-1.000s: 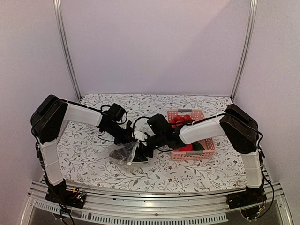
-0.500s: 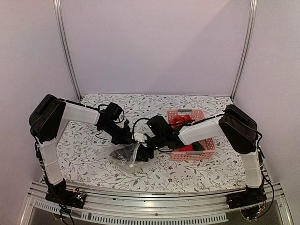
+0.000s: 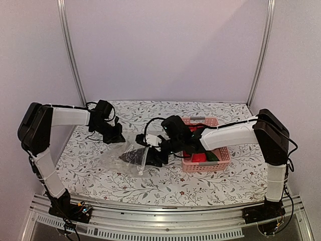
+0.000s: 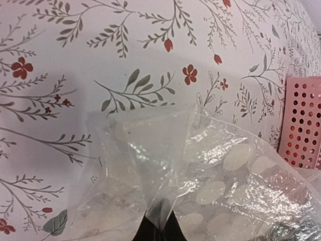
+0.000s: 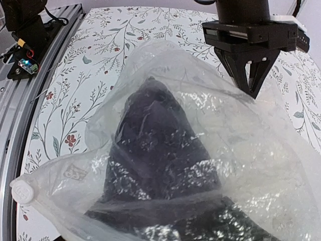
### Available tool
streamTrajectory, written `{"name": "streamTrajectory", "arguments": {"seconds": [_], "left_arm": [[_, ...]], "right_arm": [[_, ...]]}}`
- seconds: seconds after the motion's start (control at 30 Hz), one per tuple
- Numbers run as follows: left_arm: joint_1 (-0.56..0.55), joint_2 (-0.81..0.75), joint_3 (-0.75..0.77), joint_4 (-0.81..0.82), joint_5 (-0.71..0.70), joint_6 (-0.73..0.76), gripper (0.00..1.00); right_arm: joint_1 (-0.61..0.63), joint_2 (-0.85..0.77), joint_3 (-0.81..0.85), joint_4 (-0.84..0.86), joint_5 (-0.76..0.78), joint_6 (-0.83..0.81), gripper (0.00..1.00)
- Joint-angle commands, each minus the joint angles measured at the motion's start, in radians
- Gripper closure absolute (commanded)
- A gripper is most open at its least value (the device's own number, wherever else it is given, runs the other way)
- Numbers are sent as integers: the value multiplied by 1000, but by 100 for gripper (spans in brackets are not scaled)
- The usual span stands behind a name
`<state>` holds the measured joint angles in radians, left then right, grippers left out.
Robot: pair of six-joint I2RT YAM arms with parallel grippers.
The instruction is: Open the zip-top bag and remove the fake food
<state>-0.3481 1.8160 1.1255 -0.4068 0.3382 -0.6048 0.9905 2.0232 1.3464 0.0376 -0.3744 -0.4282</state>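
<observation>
I need to set the eggplant with my right gripper on the green piece in the pink basket (image 3: 207, 151), beside the red piece.
The zip-top bag (image 3: 111, 153) lies crumpled on the flowered table, left of the pink basket. My left gripper (image 3: 114, 135) is shut on a fold of the bag's film (image 4: 225, 175), and its dark fingertips (image 4: 150, 232) pinch the plastic. A dark purple eggplant (image 3: 133, 156) sits inside the bag. My right gripper (image 3: 153, 155) reaches into the bag from the right and is closed around the eggplant (image 5: 155, 145). Its fingers are veiled by crinkled plastic (image 5: 241, 150). The left gripper (image 5: 252, 88) points down onto the bag's far side.
The pink slotted basket (image 3: 200, 120) stands right of the bag and holds red pieces (image 3: 193, 128) and a green piece (image 3: 212, 156). Its wall (image 4: 303, 120) shows in the left wrist view. A metal rail (image 5: 20, 50) with cables runs along the near table edge.
My left gripper has pulled back to the left and away, stretching the bag out across the table. My right gripper has narrowed around the eggplant and stayed roughly in place.
</observation>
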Motion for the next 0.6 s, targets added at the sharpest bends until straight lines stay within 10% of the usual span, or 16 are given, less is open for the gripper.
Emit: {"name": "streamTrajectory", "arguments": {"seconds": [0.0,0.57], "left_arm": [[22,-17,25,-37,-75,37,100],[78,-19,28,-79,-152,48,100]], "right_arm": [[8,-47,-55,-77,61,-9,44],[5,-255,-119,-236,188,18,50]]}}
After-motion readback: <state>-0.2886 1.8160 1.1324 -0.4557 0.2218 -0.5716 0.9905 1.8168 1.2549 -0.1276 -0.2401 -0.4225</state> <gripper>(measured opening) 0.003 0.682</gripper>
